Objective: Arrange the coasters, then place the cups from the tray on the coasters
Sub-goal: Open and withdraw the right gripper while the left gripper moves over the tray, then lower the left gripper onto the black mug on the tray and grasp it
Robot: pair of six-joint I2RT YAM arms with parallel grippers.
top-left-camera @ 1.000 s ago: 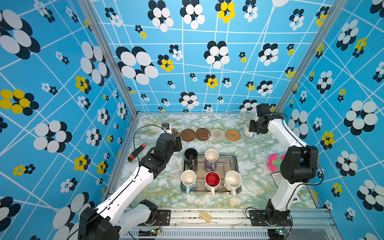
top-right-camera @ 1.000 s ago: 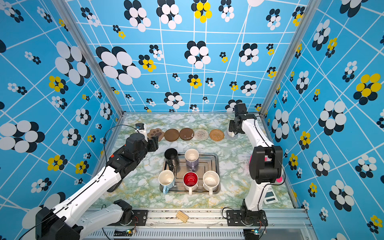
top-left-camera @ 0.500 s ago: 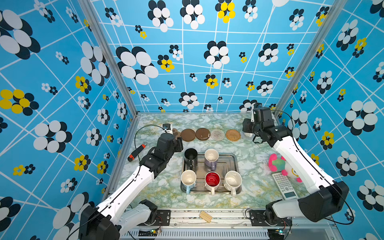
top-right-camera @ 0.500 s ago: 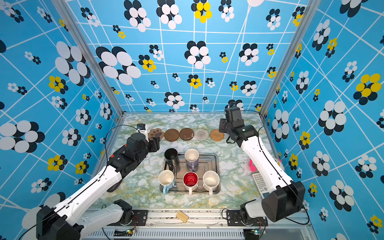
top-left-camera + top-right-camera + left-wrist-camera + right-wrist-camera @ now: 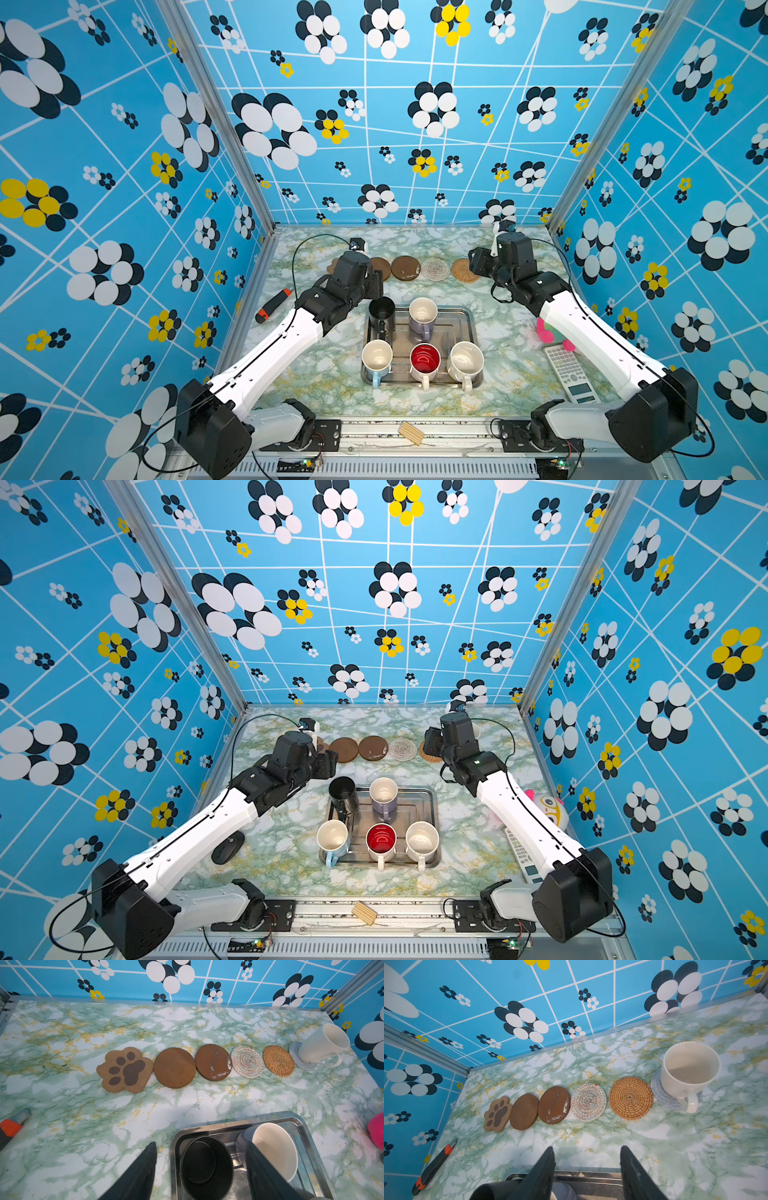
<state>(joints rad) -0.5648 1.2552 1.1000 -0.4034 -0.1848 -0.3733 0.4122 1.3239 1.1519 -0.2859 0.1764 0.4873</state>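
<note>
The black cup's handle [image 5: 382, 327], on the side facing the light blue cup, is next for my left gripper to go to and close on.
Six coasters lie in a row at the back: paw [image 5: 126, 1070], two dark-brown discs [image 5: 174, 1067], lacy [image 5: 247, 1061], rattan [image 5: 278, 1060], grey spiral [image 5: 299, 1061]. The cream cup [image 5: 689, 1072] stands free on the grey one. The steel tray [image 5: 455, 328] holds the black cup [image 5: 381, 311], lavender [image 5: 423, 318], light blue [image 5: 377, 358], red-inside [image 5: 425, 359] and speckled [image 5: 466, 360] cups. My left gripper [image 5: 200, 1167] is open, its fingers still high above the black cup. Over the tray's far edge my right gripper [image 5: 586, 1167] hangs open and empty.
An orange-and-black utility knife [image 5: 272, 305] lies by the left wall. A pink plush toy [image 5: 548, 332] and a calculator [image 5: 571, 374] sit at the right. A dark oval object [image 5: 226, 848] lies under the left arm. A wooden piece [image 5: 410, 432] rests on the front rail.
My right gripper has drawn back from the cream cup on the grey coaster and swung toward the tray, leaving the cup standing. The left gripper has moved right, toward the black cup.
</note>
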